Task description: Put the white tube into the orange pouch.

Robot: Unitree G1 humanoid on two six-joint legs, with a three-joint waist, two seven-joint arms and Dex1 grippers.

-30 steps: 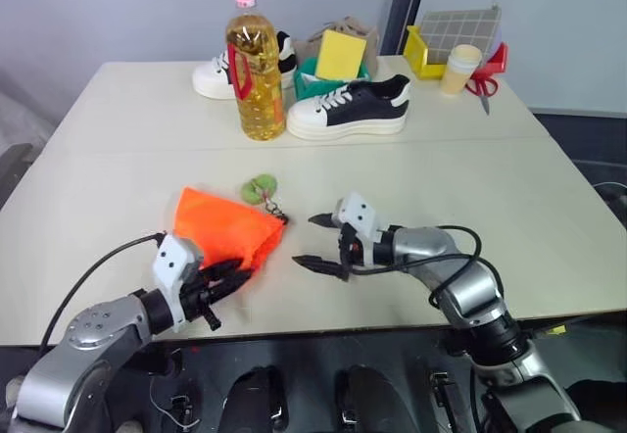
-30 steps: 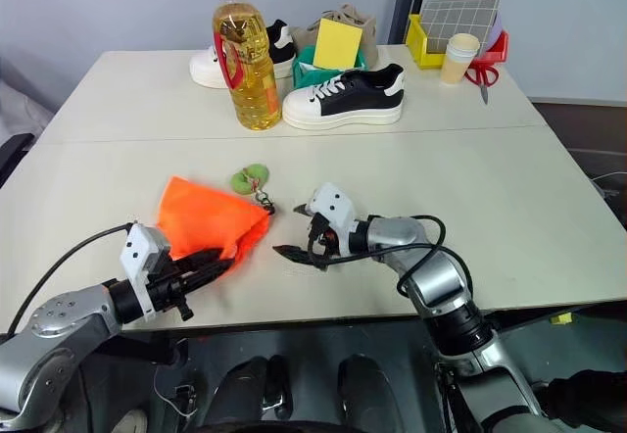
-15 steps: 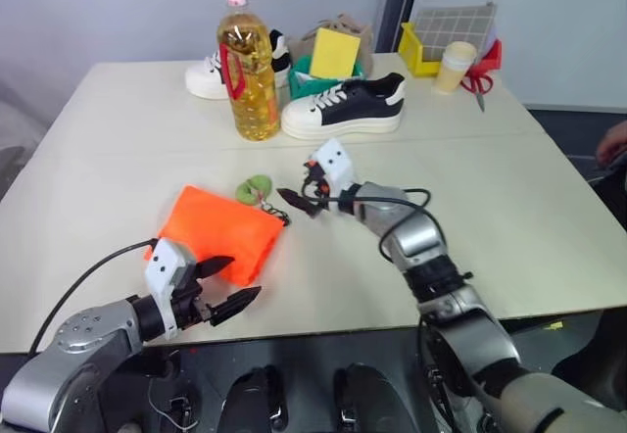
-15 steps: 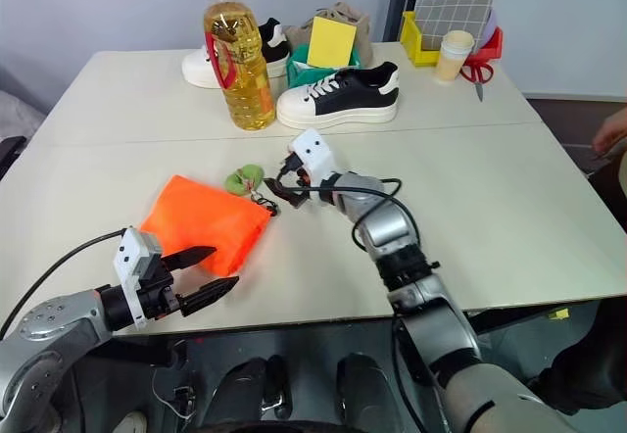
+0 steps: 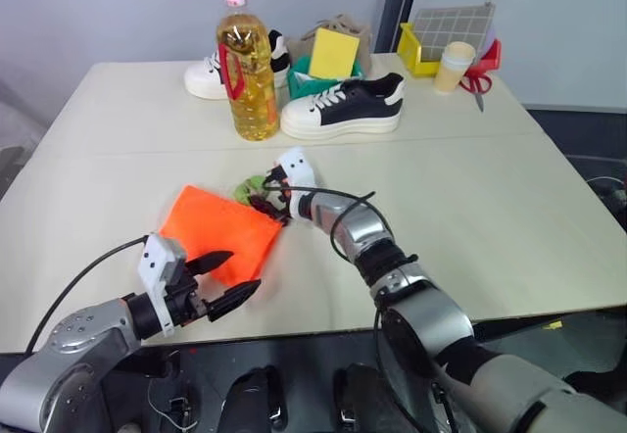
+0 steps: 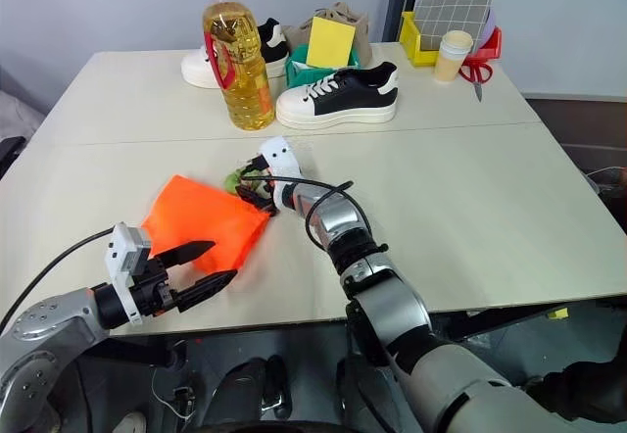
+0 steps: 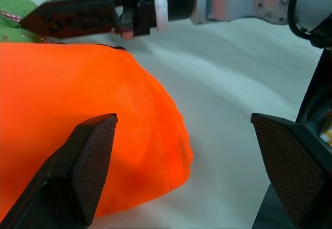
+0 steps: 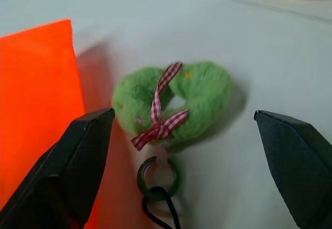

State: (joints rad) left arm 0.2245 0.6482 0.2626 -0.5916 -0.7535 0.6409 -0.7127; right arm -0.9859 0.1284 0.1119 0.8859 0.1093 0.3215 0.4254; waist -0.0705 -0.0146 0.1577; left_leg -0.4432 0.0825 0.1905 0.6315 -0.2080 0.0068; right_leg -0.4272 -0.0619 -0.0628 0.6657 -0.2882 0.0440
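Note:
The green tag lies back along the far edge of the orange pouch, so my right gripper should take the tag's ribbon (image 8: 162,130) and pull the dark cord straight.
The orange pouch (image 5: 217,229) lies flat near the table's front left, and its dark cord ends in a round green tag (image 8: 174,102) with a checked ribbon. My right gripper (image 5: 263,196) is open at the pouch's far corner, its fingers (image 8: 85,151) either side of the tag without touching it. My left gripper (image 5: 228,278) is open just in front of the pouch's near edge, with nothing between its fingers (image 7: 96,151). The white tube is out of view.
At the back of the table stand a tall oil bottle (image 5: 243,66), a black-and-white shoe (image 5: 343,108), a second shoe (image 5: 206,78), a green box with a yellow sponge (image 5: 333,56), a yellow bin (image 5: 423,49), a cup (image 5: 454,66) and red scissors (image 5: 480,82).
My right gripper has swung left and away from me, from the table's front middle to the green tag. My left gripper has opened and come off the pouch's near corner.

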